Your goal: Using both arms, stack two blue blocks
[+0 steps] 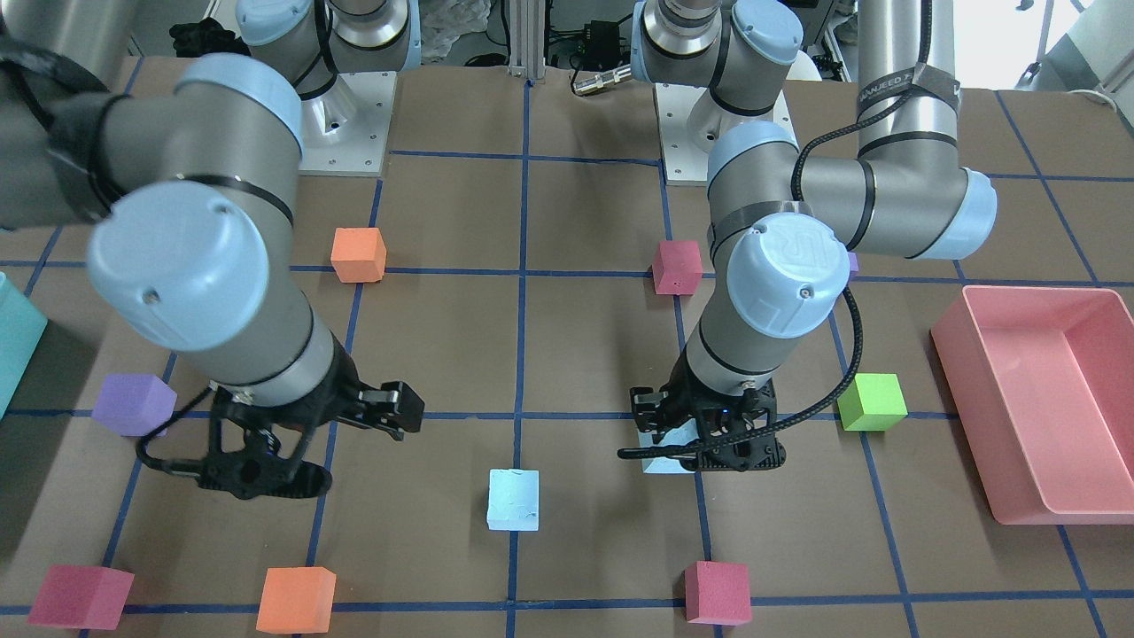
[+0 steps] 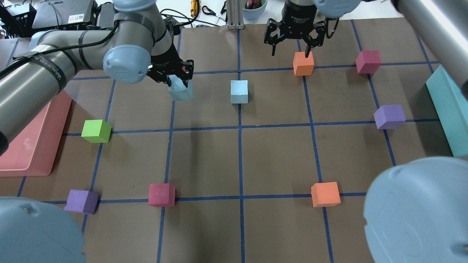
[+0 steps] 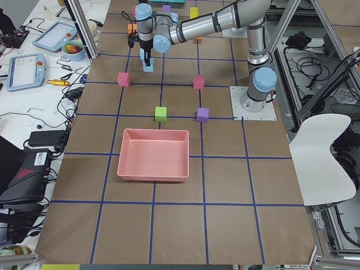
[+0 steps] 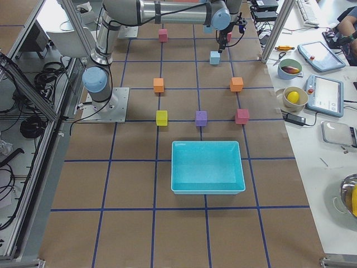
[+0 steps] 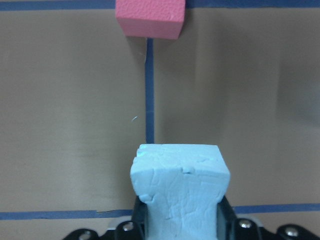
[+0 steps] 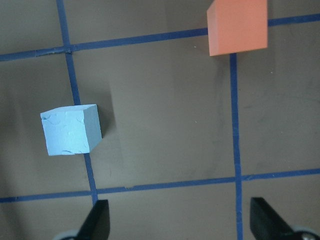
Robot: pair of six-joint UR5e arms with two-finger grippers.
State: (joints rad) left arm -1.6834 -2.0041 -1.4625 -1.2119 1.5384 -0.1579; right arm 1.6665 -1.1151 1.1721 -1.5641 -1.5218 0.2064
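Observation:
The pale blue block in my left gripper needs to be let go on top of the free blue block (image 1: 508,496) on the tape line.
My left gripper (image 2: 179,81) is shut on one pale blue block (image 2: 180,90), which sits slightly tilted in it, well above the table. In the left wrist view this block (image 5: 179,192) fills the space between the fingers. From the front it (image 1: 666,456) peeks out under the gripper (image 1: 689,447). The second blue block (image 2: 239,92) stands free on the table on a blue tape line, between the two grippers; it also shows from the front (image 1: 514,499) and in the right wrist view (image 6: 70,130). My right gripper (image 2: 291,53) is open and empty, hovering at the far side.
An orange block (image 2: 303,64) lies ahead of the right gripper. A red block (image 5: 149,17) lies ahead of the held block. A pink tray (image 1: 1001,496) and a green block (image 1: 873,401) are on the left arm's side, a teal bin (image 2: 448,106) and a purple block (image 2: 389,117) on the right's.

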